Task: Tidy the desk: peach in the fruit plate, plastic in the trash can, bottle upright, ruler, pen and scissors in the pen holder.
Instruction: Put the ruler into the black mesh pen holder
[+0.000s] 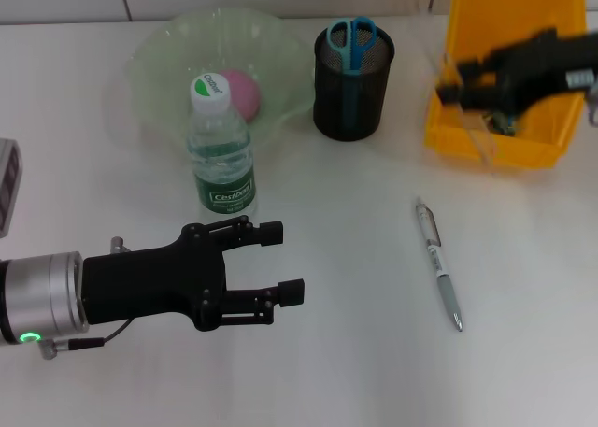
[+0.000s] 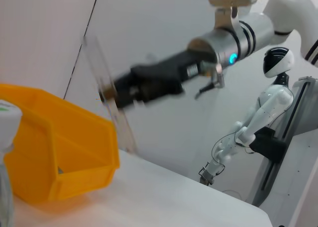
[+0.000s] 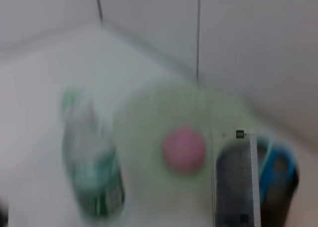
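The clear ruler, now hanging over the yellow trash can, will be let go by my right gripper beside the blue-handled scissors in the black mesh pen holder (image 1: 370, 46) (image 3: 288, 180).
A pink peach (image 1: 243, 92) lies in the pale green fruit plate (image 1: 159, 49). In front of the plate, the bottle (image 1: 221, 156) stands upright. Blue-handled scissors (image 1: 352, 40) stick out of the black mesh pen holder (image 1: 352, 95). The pen (image 1: 439, 264) lies flat on the table at the right. My right gripper (image 1: 460, 79) hovers over the yellow trash can (image 1: 486, 142), shut on a clear ruler (image 2: 115, 115) that hangs down from it; the right wrist view shows the ruler (image 3: 235, 182) beside the holder (image 3: 280, 180). The left gripper (image 1: 287, 262) is open, low over the table before the bottle.
The left arm's grey wrist camera shows at the picture's left edge. In the left wrist view the yellow trash can (image 2: 54, 147) stands near the table's far edge, with a white robot (image 2: 258, 117) in the room beyond. A wall runs behind the table.
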You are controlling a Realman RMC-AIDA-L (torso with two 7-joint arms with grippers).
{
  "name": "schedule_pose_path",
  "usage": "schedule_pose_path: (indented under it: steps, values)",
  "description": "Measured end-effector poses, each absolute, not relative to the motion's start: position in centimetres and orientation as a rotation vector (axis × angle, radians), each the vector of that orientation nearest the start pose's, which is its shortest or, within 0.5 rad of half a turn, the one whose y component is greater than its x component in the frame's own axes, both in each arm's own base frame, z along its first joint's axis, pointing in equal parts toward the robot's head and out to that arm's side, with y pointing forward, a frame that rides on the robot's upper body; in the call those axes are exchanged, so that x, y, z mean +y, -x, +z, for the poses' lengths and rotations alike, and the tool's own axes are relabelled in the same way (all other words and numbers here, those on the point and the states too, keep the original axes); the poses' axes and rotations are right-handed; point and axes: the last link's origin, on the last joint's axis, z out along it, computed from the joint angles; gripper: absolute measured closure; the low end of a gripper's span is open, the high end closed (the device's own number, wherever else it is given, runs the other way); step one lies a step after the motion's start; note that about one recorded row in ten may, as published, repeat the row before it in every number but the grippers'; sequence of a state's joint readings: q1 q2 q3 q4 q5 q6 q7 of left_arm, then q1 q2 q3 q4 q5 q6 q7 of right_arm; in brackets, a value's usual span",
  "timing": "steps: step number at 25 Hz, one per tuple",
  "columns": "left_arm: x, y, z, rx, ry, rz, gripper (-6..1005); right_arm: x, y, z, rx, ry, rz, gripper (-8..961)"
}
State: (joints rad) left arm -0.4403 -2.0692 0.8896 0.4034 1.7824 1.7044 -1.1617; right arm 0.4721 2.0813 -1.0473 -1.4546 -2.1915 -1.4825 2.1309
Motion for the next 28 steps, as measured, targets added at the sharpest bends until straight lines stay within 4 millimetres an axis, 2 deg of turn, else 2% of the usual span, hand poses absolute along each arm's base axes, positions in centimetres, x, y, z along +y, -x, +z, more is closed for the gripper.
schedule_pose_path:
  steps: [5, 8, 9, 10, 13, 19, 23, 28]
  values:
    - [26.3, 26.5, -4.1, -0.621, 2.847, -1.031, 153, 37.6, -17.3, 7.0, 0.614, 2.485, 0.683, 561]
    - [26.2, 26.5, -4.1, -0.62, 2.847, -1.032, 153, 39.0, -17.3, 6.3, 0.603, 2.383, 0.939, 560]
    - [26.2, 26.5, -4.1, -0.62, 2.847, -1.033, 153, 40.1, -17.4, 5.5, 0.609, 2.312, 1.052, 560]
    - [26.2, 26.5, -4.1, -0.621, 2.848, -1.035, 153, 40.1, -17.4, 5.5, 0.609, 2.312, 1.052, 559]
    - [26.0, 26.5, -4.1, -0.623, 2.847, -1.041, 153, 41.6, -17.6, 3.7, 0.623, 2.229, 1.138, 559]
    - [26.1, 26.7, -3.9, -0.629, 2.816, -1.053, 153, 43.6, -18.0, -1.0, 0.667, 2.131, 1.108, 557]
    - [26.1, 26.7, -3.9, -0.631, 2.807, -1.062, 153, 43.8, -17.8, -2.1, 0.688, 2.14, 1.08, 556]
    - [25.6, 26.9, -4.3, -0.642, 2.802, -1.072, 153, 43.7, -18.6, -3.2, 0.751, 2.137, 1.032, 554]
